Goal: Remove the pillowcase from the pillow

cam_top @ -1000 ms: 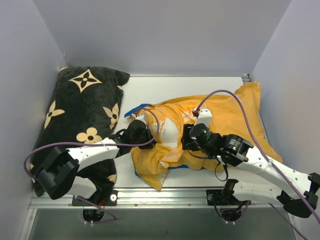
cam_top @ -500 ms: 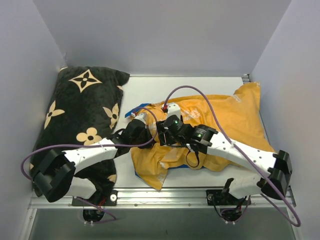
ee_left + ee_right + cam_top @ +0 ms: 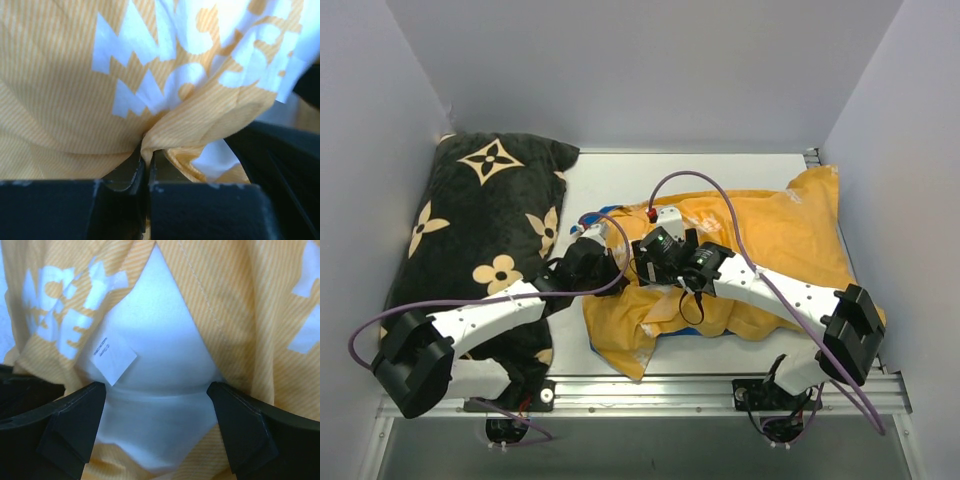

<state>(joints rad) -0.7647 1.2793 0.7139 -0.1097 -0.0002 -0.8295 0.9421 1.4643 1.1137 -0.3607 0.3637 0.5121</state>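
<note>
I can see my left gripper pinching a bunched fold beside the pillowcase's white lettering, so I need to open it, back off and take the pillowcase's loose end point(image 3: 628, 348) below.
The pillowcase point(image 3: 780, 240) lies right side out across the table's middle and right, orange-yellow with white lettering. My left gripper point(image 3: 600, 262) is at its left end, shut on a pinched fold of the orange fabric point(image 3: 146, 152). Just right of it, my right gripper point(image 3: 655, 255) is open at the pillowcase's mouth. In the right wrist view a bulging white corner of the pillow point(image 3: 160, 340) pokes out of the orange pillowcase point(image 3: 260, 315). A small white label point(image 3: 114, 359) sits on it. The right gripper point(image 3: 157, 390) has one finger on each side of that corner. The rest of the pillow is hidden inside.
A black pillow with tan flower marks point(image 3: 480, 230) fills the table's left side, under my left arm. Grey walls close in on the left, back and right. A metal rail point(image 3: 650, 385) runs along the near edge. The white table point(image 3: 660, 175) shows behind the pillowcase.
My right gripper has swung left to the pillowcase's mouth and opened wide around the white corner. The left gripper has kept its hold, shifting only slightly.
</note>
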